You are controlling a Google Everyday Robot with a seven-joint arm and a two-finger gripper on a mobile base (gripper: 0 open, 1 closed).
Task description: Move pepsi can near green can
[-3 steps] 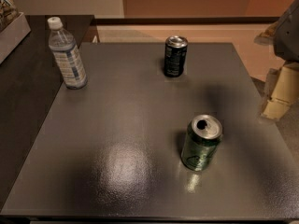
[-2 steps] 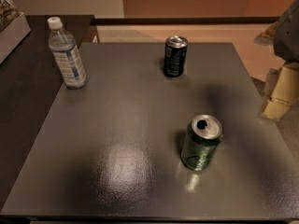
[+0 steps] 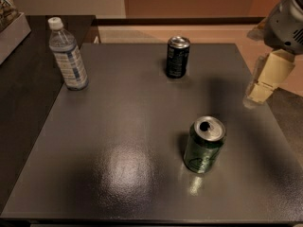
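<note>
Next, my gripper will go to the pepsi can's upper half (image 3: 178, 49) and close there, because that can has to move near the green can.
The pepsi can (image 3: 177, 56), dark navy-black with a silver top, stands upright near the far edge of the grey table (image 3: 123, 126). The green can (image 3: 204, 144), shiny with pale swirls and an opened silver top, stands upright nearer the front, right of centre. The two cans are well apart. My gripper (image 3: 264, 83) hangs at the right edge of the view, above the table's right side, away from both cans and holding nothing that I can see.
A clear water bottle (image 3: 68, 54) with a white cap and blue label stands at the table's far left. A darker counter (image 3: 28, 70) adjoins on the left, with a white box (image 3: 9, 27) at its top corner. Floor lies beyond the far and right edges.
The gripper at the right edge has moved left, further into view. Both cans and the bottle stand where they were.
</note>
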